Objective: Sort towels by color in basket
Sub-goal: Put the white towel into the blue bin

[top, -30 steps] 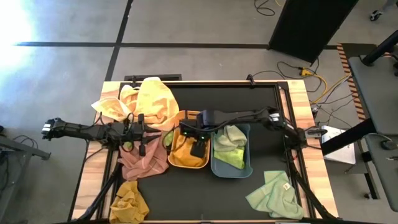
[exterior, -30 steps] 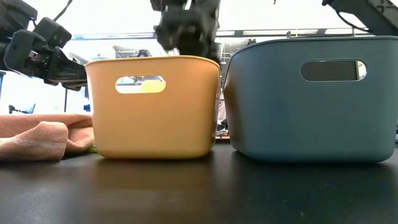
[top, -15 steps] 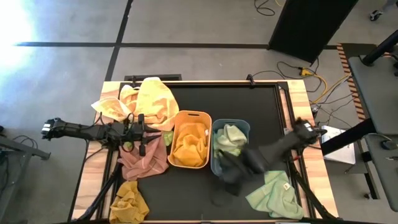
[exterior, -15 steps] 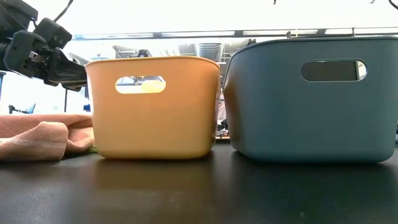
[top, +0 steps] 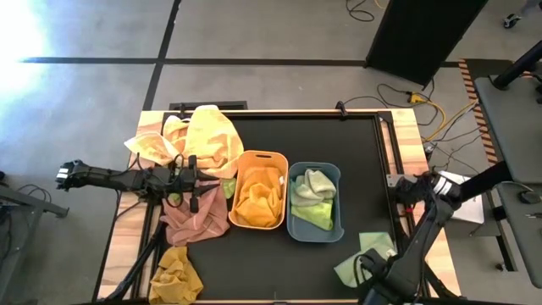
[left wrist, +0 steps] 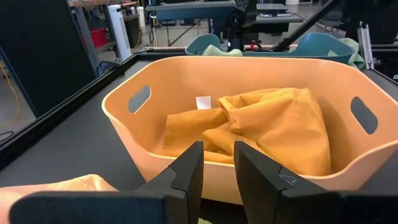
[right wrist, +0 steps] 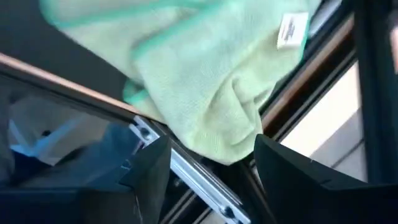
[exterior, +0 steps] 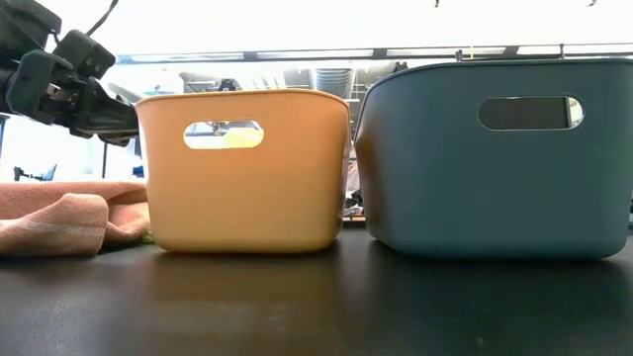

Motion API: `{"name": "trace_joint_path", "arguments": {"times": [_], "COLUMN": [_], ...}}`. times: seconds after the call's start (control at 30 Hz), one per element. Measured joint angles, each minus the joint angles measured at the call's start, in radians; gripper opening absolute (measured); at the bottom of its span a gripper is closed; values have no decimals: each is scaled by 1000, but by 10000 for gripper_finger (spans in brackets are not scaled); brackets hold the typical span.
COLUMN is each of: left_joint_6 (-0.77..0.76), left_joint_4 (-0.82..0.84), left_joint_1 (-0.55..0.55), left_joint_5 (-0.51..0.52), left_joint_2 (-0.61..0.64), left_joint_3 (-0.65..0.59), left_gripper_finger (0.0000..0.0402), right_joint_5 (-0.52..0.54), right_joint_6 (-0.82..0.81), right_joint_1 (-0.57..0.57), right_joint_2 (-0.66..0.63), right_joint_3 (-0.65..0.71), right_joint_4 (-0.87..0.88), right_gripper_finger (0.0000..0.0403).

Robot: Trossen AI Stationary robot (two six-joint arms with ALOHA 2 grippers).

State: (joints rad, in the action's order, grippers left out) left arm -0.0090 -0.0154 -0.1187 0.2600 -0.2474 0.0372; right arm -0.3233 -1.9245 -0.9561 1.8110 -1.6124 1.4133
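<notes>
I should close my right gripper on the middle fold (top: 368, 262) (right wrist: 198, 107) of the pale green towel, next to its green-edged corner.
An orange basket (top: 258, 161) holds a mustard-orange towel (left wrist: 273, 124). Beside it, a blue-grey basket (top: 337, 222) holds pale green and lime green towels (top: 313, 199). My left gripper (left wrist: 217, 168) is slightly open and empty, level at the orange basket's left side (top: 203, 180). My right gripper (right wrist: 211, 155) is open above a pale green towel (right wrist: 205, 81) lying at the table's near right corner (top: 357, 267). I cannot see the right gripper touching that towel. Yellow (top: 212, 135), salmon pink (top: 193, 219) and mustard (top: 175, 271) towels lie on the table's left side.
The two baskets stand side by side mid-table, filling the low view (exterior: 247, 168). The table's wooden rim and metal frame (right wrist: 186, 168) run right under my right gripper. Cables and a dark panel are on the floor beyond the far right edge.
My right gripper has swung from above the orange basket toward the table's right and near edges, ending over the pale green towel at the near right corner. It has left the low view.
</notes>
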Motion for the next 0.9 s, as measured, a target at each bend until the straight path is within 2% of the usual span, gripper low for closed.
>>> {"name": "trace_joint_path", "arguments": {"times": [0.2, 0.47, 0.6, 0.7, 0.77, 0.87, 0.9], "left_joint_6": [0, 0, 0, 0, 0, 0, 0], "left_joint_4": [0, 0, 0, 0, 0, 1, 1], "left_joint_1": [0, 0, 0, 0, 0, 0, 0], "left_joint_5": [0, 0, 0, 0, 0, 0, 0], "left_joint_2": [0, -3, -3, -4, -4, -5, -5], "left_joint_3": [0, 0, 0, 0, 0, 0, 0], "left_gripper_finger": [75, 75, 75, 75, 75, 75, 75], "right_joint_5": [-43, -80, -90, -80, -76, -69, -62], "right_joint_6": [-63, -12, 33, 108, 136, 172, 187], "right_joint_1": [-28, -22, -15, -15, -16, -15, -15], "right_joint_2": [-25, -30, -30, -31, -35, -47, -57], "right_joint_3": [187, 402, 476, 493, 505, 518, 518], "right_joint_4": [-261, -463, -597, -608, -602, -576, -564], "right_gripper_finger": [222, 220, 206, 171, 126, 37, 26]}}
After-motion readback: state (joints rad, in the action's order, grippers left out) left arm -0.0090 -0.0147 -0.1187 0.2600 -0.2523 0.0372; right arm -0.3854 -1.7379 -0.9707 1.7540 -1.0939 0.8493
